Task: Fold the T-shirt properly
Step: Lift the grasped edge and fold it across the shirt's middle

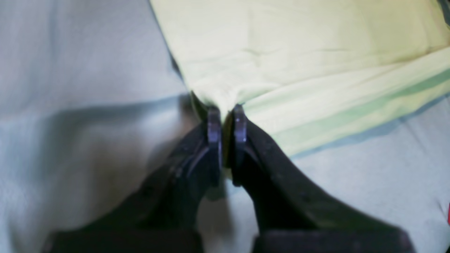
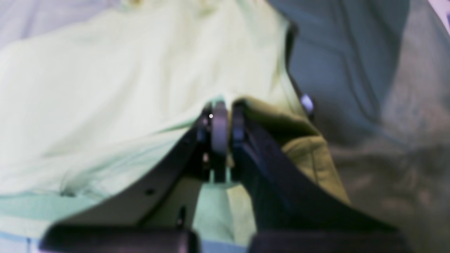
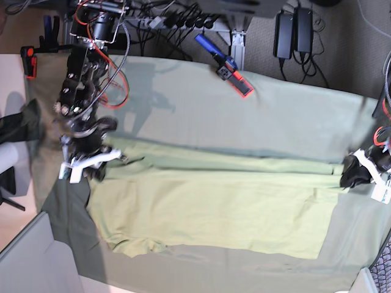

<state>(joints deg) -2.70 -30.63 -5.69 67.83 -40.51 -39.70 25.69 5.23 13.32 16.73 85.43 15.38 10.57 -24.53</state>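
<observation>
The T-shirt's near band sticks out past the edge in my left gripper, so I should open that gripper and grab the near corner (image 3: 337,168) before I pull the T-shirt flat.
The pale yellow-green T-shirt (image 3: 214,207) lies spread lengthwise across the table, with a folded band along its near edge, toward my base. In the base view my right gripper (image 3: 93,161) sits at the shirt's upper left corner and my left gripper (image 3: 355,172) at its upper right corner. Seen from the left wrist, the left gripper (image 1: 226,116) is shut on a pinch of the T-shirt (image 1: 299,52) at its corner. From the right wrist, the right gripper (image 2: 228,112) is likewise shut on the T-shirt (image 2: 123,88), whose cloth bunches up around the fingers.
A grey-green table cloth (image 3: 183,104) covers the table under the shirt. A blue and red tool (image 3: 229,70) lies at the back edge. Cables and power bricks (image 3: 293,27) hang behind the table. A red-tipped clamp (image 3: 27,61) sits at the far left.
</observation>
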